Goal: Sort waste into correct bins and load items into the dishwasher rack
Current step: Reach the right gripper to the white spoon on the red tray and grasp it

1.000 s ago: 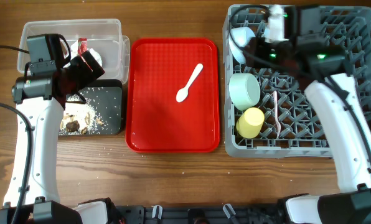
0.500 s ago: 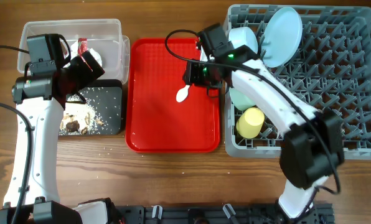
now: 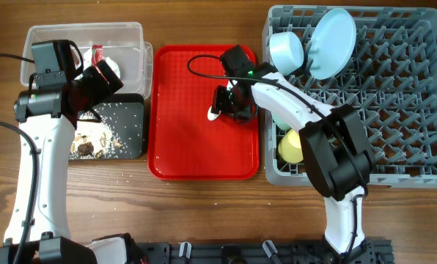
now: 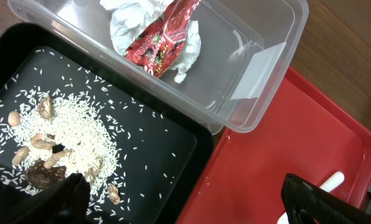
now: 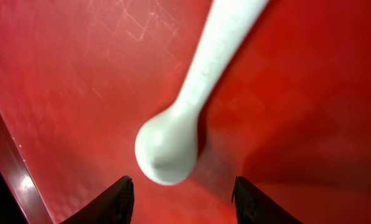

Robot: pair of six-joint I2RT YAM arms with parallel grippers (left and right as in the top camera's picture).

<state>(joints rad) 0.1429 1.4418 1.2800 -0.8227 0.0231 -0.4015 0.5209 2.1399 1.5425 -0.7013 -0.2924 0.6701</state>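
Note:
The white plastic spoon's bowl lies slanted ahead of my right fingers, so next I align and pinch the spoon's handle (image 5: 197, 93).
The white plastic spoon (image 3: 213, 111) lies on the red tray (image 3: 182, 139); in the right wrist view its bowl (image 5: 167, 146) sits just ahead of my open right gripper (image 5: 182, 199), between the finger tips. My right gripper (image 3: 226, 103) hovers low over the spoon. My left gripper (image 4: 182, 202) is open and empty above the black tray (image 4: 154, 149), which holds rice and brown scraps (image 4: 55, 140). The clear tub (image 4: 260, 62) holds crumpled paper with a red wrapper (image 4: 157, 34). The grey rack (image 3: 394, 110) holds a plate (image 3: 332, 33), a bowl (image 3: 286, 50) and a yellow cup (image 3: 292, 147).
The tub (image 3: 127, 37) and black tray (image 3: 127, 121) sit left of the red tray. The rack stands at the right, its pegs upright. My right arm crosses from the rack over the tray's right rim. A few rice grains lie on the wooden table (image 3: 204, 198).
My right arm swung from the rack's back left over to the red tray and came down over the spoon. The plate now stands in the rack. The left arm has not moved.

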